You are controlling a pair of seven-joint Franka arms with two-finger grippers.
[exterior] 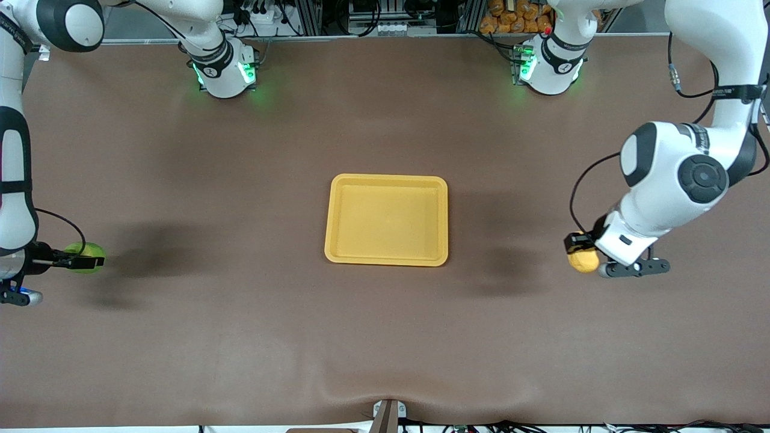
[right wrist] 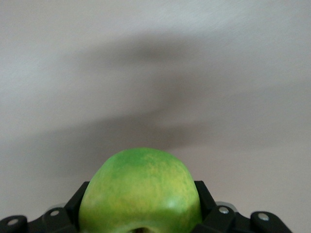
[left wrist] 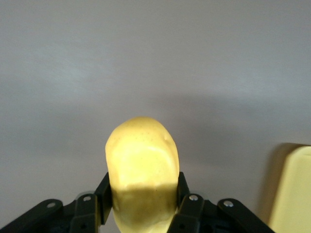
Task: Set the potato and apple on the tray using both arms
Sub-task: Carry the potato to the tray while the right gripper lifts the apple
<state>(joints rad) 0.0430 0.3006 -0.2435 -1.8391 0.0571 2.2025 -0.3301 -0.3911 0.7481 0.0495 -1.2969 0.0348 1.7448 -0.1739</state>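
My left gripper needs to let go of the yellow potato inside the tray [exterior: 431, 212] [left wrist: 299, 227], close along the edge nearest that gripper.
The yellow-orange tray [exterior: 387, 220] lies at the middle of the table with nothing in it; one corner of it shows in the left wrist view [left wrist: 294, 194]. My left gripper [exterior: 581, 252] is shut on the yellow potato [exterior: 583, 260] toward the left arm's end of the table; in the left wrist view the potato [left wrist: 141, 170] sits between both fingers [left wrist: 103, 194]. My right gripper [exterior: 84, 260] is shut on the green apple [exterior: 83, 257] toward the right arm's end; in the right wrist view the apple [right wrist: 140, 191] fills the gap between the fingers [right wrist: 206, 199].
The brown table cover [exterior: 240, 337] is bare around the tray. The two arm bases [exterior: 224, 71] stand along the table's edge farthest from the front camera. A small mount [exterior: 388, 415] sits at the nearest edge.
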